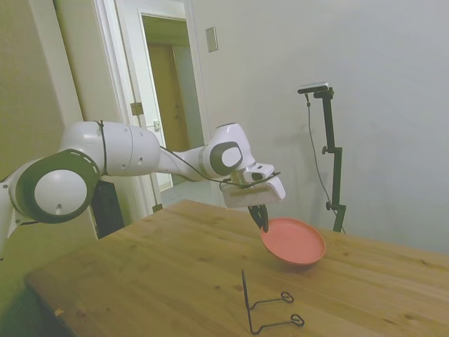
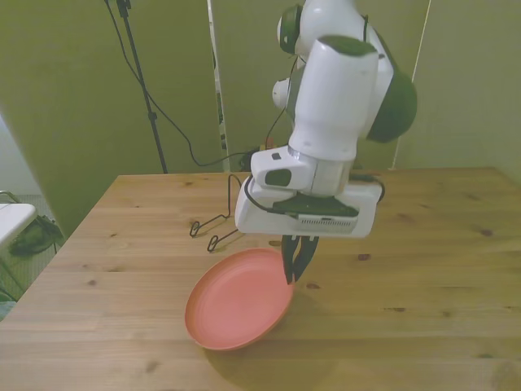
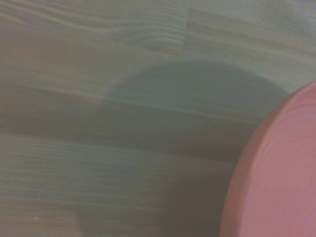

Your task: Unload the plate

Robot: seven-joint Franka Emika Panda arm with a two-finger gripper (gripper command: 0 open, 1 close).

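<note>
The robot's gripper needs to release the salmon-pink plate flat on the wooden table [image 1: 299,265] next to the thin black wire stand.
The salmon-pink plate [image 1: 295,242] [image 2: 236,301] is tilted just over the wooden table, raised on the side where it is held. My gripper [image 1: 262,219] [image 2: 294,267] points down and is shut on the plate's rim, on the front view's right side of the plate. The plate has nothing in it. Whether its low edge touches the wood I cannot tell. In the wrist view a curved part of the plate [image 3: 276,182] shows beside its round shadow on the boards.
A thin black wire stand [image 1: 263,309] [image 2: 213,226] rests on the table [image 1: 140,274] apart from the plate, behind it in the front view and near the table's front edge in the side view.
</note>
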